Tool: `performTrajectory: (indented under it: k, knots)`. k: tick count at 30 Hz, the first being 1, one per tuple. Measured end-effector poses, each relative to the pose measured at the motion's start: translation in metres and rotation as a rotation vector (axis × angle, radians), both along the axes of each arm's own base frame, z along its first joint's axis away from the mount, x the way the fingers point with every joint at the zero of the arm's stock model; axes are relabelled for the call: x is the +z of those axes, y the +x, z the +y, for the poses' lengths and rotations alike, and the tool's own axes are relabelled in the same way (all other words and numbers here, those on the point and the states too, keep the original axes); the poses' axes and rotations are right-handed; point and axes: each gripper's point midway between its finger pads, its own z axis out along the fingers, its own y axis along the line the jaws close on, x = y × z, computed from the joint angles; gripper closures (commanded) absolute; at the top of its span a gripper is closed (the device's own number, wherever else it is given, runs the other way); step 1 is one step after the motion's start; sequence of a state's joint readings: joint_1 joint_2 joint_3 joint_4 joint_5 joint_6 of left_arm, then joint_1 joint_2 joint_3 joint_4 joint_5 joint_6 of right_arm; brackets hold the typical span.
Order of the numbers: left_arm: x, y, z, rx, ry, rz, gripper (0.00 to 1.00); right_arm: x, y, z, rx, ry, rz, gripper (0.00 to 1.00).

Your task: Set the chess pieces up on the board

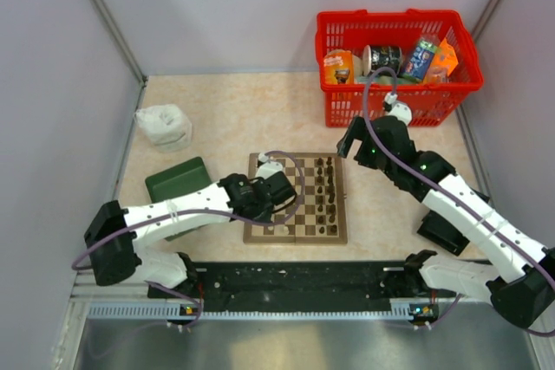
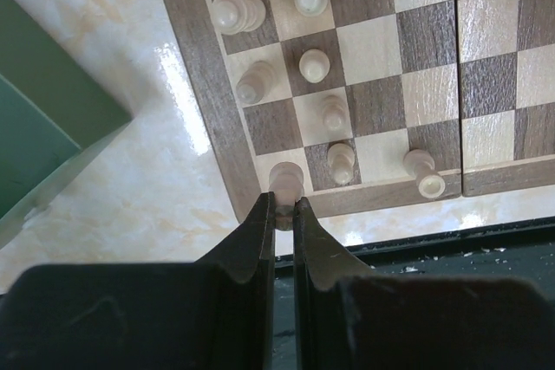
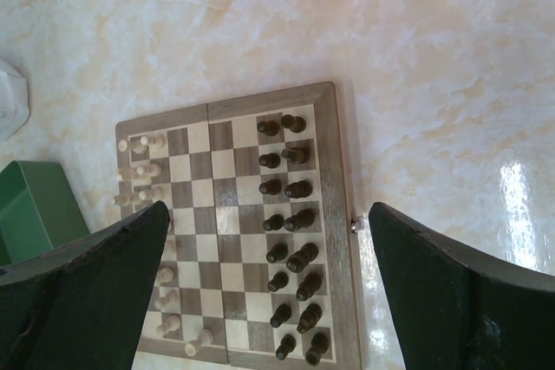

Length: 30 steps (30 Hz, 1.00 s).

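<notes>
The cream piece will go down from my left gripper on the dark square [image 1: 258, 219] [image 2: 273, 126] behind the board's near corner, facing the green box.
The board [image 1: 296, 233] lies at the table's middle. Dark brown chess pieces [image 3: 290, 214] stand in two files along its right side. Cream chess pieces [image 2: 315, 65] stand along its left side, and one cream piece [image 2: 423, 172] stands upright near the front edge. My left gripper [image 2: 284, 202] is shut on a cream piece [image 2: 285, 179] over the board's near left corner; it also shows in the top view [image 1: 279, 190]. My right gripper [image 3: 267, 210] is open and empty, high above the board, and sits past its far right corner in the top view [image 1: 349, 141].
A dark green box [image 1: 178, 181] lies left of the board under my left arm. A red basket [image 1: 390, 16] of packets and cans stands at the back right. A white crumpled bag [image 1: 165, 126] sits at the back left. A black object [image 1: 442, 231] lies at the right.
</notes>
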<state>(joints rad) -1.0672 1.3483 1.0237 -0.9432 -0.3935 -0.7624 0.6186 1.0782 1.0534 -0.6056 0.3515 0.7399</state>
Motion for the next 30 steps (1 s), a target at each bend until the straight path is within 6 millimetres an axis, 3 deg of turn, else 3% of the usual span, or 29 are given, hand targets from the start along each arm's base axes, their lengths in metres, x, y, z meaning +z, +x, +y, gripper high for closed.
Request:
performTrajectory:
  k: [11, 30]
  knots:
    - [-0.025, 0.009, -0.007, 0.025, -0.011, 0.041, 1.00, -0.001, 0.000, 0.001, 0.008, -0.004, 0.004, 0.01]
    - [-0.035, 0.015, 0.001, 0.043, 0.014, 0.052, 1.00, -0.006, 0.004, 0.004, 0.013, -0.009, 0.012, 0.01]
